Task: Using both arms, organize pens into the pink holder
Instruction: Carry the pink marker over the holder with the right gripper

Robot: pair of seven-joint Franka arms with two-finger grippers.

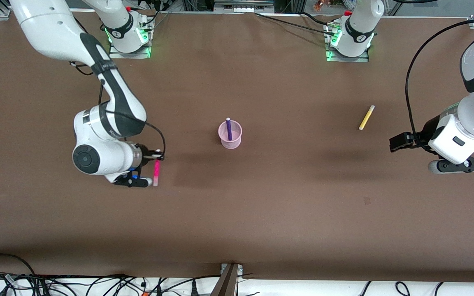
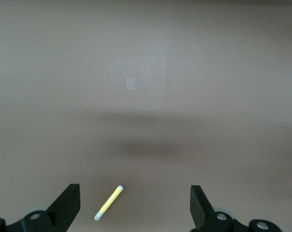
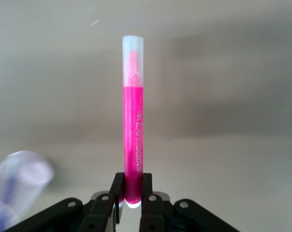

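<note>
Next, I let go of the magenta pink pen with my right gripper inside the pink holder (image 1: 233, 136) (image 3: 11, 194), next to the dark purple pen.
The pink holder (image 1: 230, 134) stands mid-table with the dark purple pen (image 1: 228, 128) upright in it. My right gripper (image 1: 157, 156) is shut on the magenta pink pen (image 1: 156, 169) and holds it above the table, toward the right arm's end from the holder. In the right wrist view the pen (image 3: 133, 121) sticks out from the shut gripper (image 3: 132, 191), and the holder (image 3: 18, 181) shows blurred beside it. The yellow pen (image 1: 366, 117) lies on the table toward the left arm's end. My left gripper (image 1: 397, 142) is open and empty above the table beside it; its wrist view shows the gripper (image 2: 135, 205) over the yellow pen (image 2: 109, 203). The lime green pen is out of view.
The brown table (image 1: 286, 197) has bare surface around the holder. The two arm bases (image 1: 129, 35) stand along the table edge farthest from the front camera. Cables lie past the table edge nearest the front camera (image 1: 97, 283).
</note>
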